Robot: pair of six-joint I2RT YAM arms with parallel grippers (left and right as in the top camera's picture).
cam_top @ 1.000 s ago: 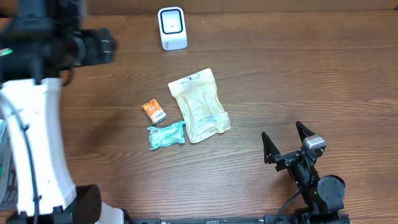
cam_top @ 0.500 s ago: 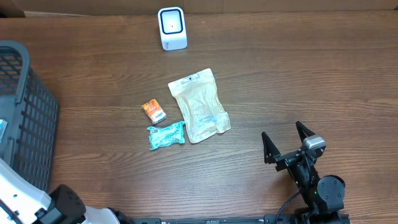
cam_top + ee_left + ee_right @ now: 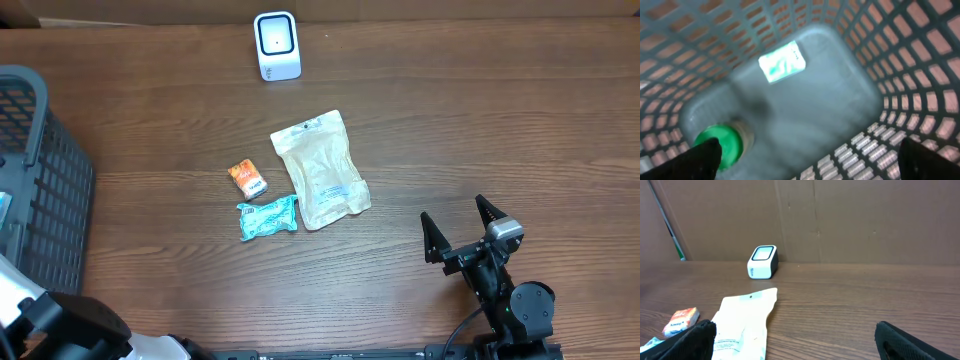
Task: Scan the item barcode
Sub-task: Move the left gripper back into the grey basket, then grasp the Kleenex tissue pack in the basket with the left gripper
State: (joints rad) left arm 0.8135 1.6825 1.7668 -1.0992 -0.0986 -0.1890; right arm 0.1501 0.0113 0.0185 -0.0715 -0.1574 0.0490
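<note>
The robot's left gripper will next go to the teal-white packet's white printed end (image 3: 4,203) (image 3: 797,56) inside the grey basket and close there.
A white barcode scanner (image 3: 277,45) stands at the table's far edge and shows again in the right wrist view as the scanner (image 3: 762,261). Three items lie mid-table: a pale pouch (image 3: 320,170), a small orange box (image 3: 246,178) and a teal packet (image 3: 268,217). My right gripper (image 3: 460,232) rests open and empty at the near right, facing the pouch (image 3: 742,322). My left gripper (image 3: 807,147) hangs open and empty inside the grey basket (image 3: 920,75). Below it lie a green-capped container (image 3: 722,142) and a teal-white packet (image 3: 782,61).
The dark mesh basket (image 3: 45,190) stands at the table's left edge. Part of my left arm (image 3: 60,330) shows at the near left corner. A brown cardboard wall (image 3: 840,220) backs the table behind the scanner.
My left arm has swung off the left side of the table toward the near left corner, uncovering the basket. The right arm and the table items have not moved.
</note>
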